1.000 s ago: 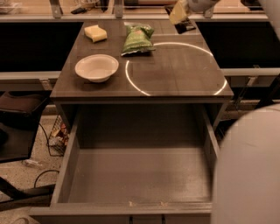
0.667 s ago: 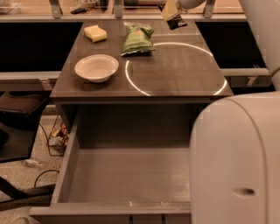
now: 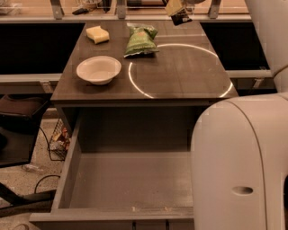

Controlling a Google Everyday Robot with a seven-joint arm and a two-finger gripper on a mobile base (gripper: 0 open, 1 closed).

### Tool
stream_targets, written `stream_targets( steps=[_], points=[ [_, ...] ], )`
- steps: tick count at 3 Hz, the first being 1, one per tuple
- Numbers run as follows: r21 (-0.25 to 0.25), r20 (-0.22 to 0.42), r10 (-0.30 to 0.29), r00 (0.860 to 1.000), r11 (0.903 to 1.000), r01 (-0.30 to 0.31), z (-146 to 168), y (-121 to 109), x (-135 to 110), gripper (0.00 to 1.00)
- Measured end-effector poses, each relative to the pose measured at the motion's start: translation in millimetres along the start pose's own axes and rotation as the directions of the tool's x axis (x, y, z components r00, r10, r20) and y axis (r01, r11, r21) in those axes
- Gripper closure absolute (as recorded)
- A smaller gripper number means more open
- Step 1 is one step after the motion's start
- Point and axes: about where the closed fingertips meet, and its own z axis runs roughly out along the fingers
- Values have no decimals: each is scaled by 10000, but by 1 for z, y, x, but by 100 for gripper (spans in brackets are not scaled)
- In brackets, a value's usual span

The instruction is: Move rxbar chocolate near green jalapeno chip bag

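My gripper needs to let go of the rxbar chocolate next to the green jalapeno chip bag, just beyond the white curved line [image 3: 177, 37]. The chocolate now hangs clear of the table top.
The green jalapeno chip bag [image 3: 141, 40] lies on the far middle of the dark table [image 3: 180, 76], crinkled and light green. My gripper [image 3: 176, 9] is at the top of the view, above the table's far right part and to the right of the bag. It is shut on the rxbar chocolate [image 3: 181, 18], a small dark bar that hangs below the fingers in the air, clear of the table top.
A white bowl [image 3: 98, 69] stands at the table's left front. A pale yellow sponge block [image 3: 97, 34] lies at the far left. An open drawer [image 3: 130, 179] juts out below the table. My white arm body [image 3: 243, 161] fills the right side.
The gripper with the bar has moved left and up along the far edge, closer to the chip bag. My arm body has swung further into view on the right.
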Motion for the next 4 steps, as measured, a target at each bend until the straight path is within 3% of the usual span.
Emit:
stream_targets(
  steps=[1, 2, 3, 4],
  points=[
    [530, -12, 494, 9988, 9974, -492, 7, -9, 2, 100],
    [1377, 306, 2051, 9783, 9685, -2074, 31, -32, 23, 100],
    [1831, 159, 2875, 9576, 9407, -2855, 61, -48, 50, 100],
    [1844, 249, 3113, 9500, 9326, -3104, 80, -57, 51, 100]
  ],
)
